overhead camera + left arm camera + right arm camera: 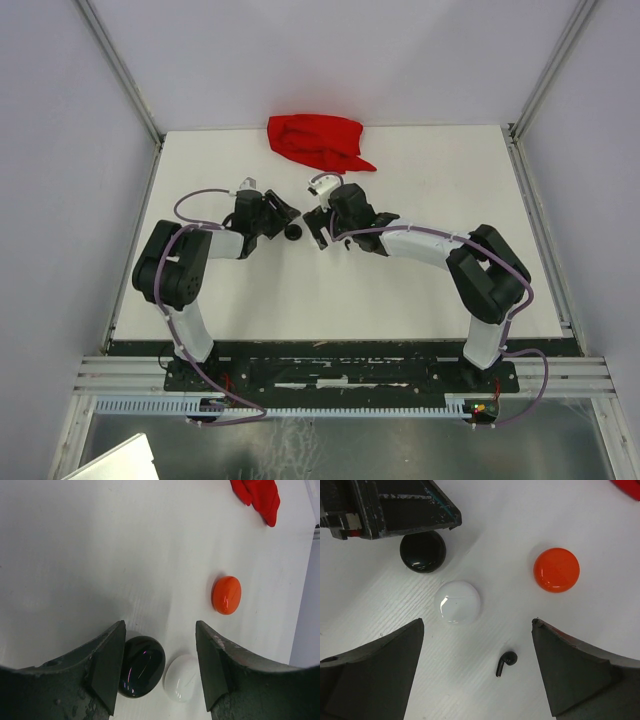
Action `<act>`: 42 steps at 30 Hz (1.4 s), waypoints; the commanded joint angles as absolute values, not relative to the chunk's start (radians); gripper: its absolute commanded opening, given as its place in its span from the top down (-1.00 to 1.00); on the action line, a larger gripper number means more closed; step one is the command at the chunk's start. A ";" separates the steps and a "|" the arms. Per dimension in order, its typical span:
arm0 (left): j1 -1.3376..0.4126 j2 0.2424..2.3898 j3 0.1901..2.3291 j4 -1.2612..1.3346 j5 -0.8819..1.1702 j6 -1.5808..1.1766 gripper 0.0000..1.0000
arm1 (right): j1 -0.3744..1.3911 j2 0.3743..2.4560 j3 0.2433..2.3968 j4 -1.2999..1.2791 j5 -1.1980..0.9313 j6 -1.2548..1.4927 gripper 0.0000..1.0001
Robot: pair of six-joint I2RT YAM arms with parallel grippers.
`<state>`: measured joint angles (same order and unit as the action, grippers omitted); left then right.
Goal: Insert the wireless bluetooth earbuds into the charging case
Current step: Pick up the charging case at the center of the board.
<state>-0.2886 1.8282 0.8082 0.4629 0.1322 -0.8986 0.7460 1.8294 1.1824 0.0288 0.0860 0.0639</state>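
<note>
The robot's right gripper should next move to the black case beside the white case and grasp the black case's round sides (293, 232) (423, 554).
A small black earbud (506, 663) lies on the white table between the open fingers of my right gripper (477, 630), which hovers over it. Just beyond it sit three round charging cases, all closed: white (457, 601), orange-red (556, 570) and black (423, 551). My left gripper (159, 630) is open and hangs over the black case (142, 666) and the white case (181, 678). The black case is close against its left finger, and the orange-red case (226, 595) lies further out. From above, both grippers (283, 213) (322, 232) meet mid-table.
A crumpled red cloth (315, 140) lies at the far edge of the table (450, 180). Grey walls enclose the left, right and back. The two arms' wrists are close together over the cases.
</note>
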 commanded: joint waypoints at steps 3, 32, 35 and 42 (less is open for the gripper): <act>-0.252 1.742 0.831 0.458 0.071 -0.862 -0.29 | 0.744 1.836 1.251 0.004 -0.062 0.014 -0.94; -0.143 1.179 0.501 0.397 0.064 -0.926 -0.33 | 0.812 2.285 1.790 -0.289 -0.098 -0.041 -0.83; -0.140 1.173 0.491 0.397 0.068 -0.927 -0.33 | 0.818 2.303 1.808 -0.296 -0.085 -0.036 -0.78; -0.129 1.165 0.482 0.397 0.075 -0.926 -0.33 | 0.824 2.313 1.807 -0.302 -0.026 -0.028 -0.63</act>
<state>-0.1387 1.1950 0.4862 0.3889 0.0624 -0.9112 0.8249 2.3051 1.7699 -0.3046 -0.0738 -0.0315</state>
